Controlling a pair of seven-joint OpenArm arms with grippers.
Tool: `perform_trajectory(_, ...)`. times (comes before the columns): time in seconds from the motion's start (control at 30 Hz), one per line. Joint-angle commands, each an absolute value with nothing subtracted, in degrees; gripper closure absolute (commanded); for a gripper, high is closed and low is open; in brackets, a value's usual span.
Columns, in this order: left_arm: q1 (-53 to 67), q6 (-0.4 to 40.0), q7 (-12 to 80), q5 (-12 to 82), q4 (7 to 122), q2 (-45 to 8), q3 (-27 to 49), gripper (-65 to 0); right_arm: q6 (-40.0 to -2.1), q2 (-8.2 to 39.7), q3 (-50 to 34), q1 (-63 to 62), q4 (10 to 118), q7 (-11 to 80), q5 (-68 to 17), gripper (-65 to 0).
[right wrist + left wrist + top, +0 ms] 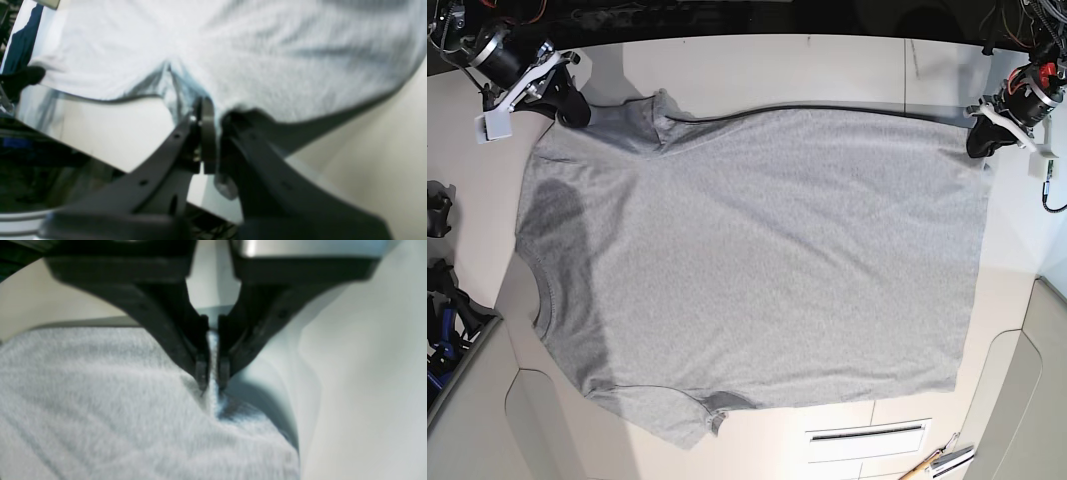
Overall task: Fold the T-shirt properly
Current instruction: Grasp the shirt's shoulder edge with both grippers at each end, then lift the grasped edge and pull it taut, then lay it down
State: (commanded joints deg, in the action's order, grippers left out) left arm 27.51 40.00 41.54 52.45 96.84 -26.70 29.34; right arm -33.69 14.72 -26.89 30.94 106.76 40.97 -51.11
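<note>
Next, my right gripper lets go of the T-shirt's near shoulder edge on the shirt's grey body just inside the neck (pixel 599 286).
The heather-grey T-shirt (pixel 757 260) lies spread flat on the white table (pixel 777 65), plain side up, neck to the left and hem to the right. No lettering shows. My left gripper (pixel 980 145) is at the far right corner of the hem, and in the left wrist view it (pixel 212 385) is shut on a pinched ridge of the grey cloth (pixel 100 406). My right gripper (pixel 575 110) is at the far left sleeve, and in the right wrist view it (pixel 215 113) is shut on the shirt's edge (pixel 250 50).
A narrow slot (pixel 867 435) is set in the table near the front edge, with small tools (pixel 942 462) beside it at the front right. Black clutter (pixel 437 210) sits off the table's left edge. A dark drop lies behind the far edge.
</note>
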Motion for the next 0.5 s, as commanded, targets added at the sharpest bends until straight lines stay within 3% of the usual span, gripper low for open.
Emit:
perform_trajectory(0.27,20.4,40.0,38.7,43.5,96.7,-26.7,29.3,0.0,-33.7,14.7,-26.6,19.3,104.4,40.7,-45.0,0.0)
perform_trajectory(0.5,14.3,40.0,35.2,36.7,93.7,-26.7,26.9,0.0,-33.7,14.8,-22.7,6.3,94.9,40.5,-39.3,0.0)
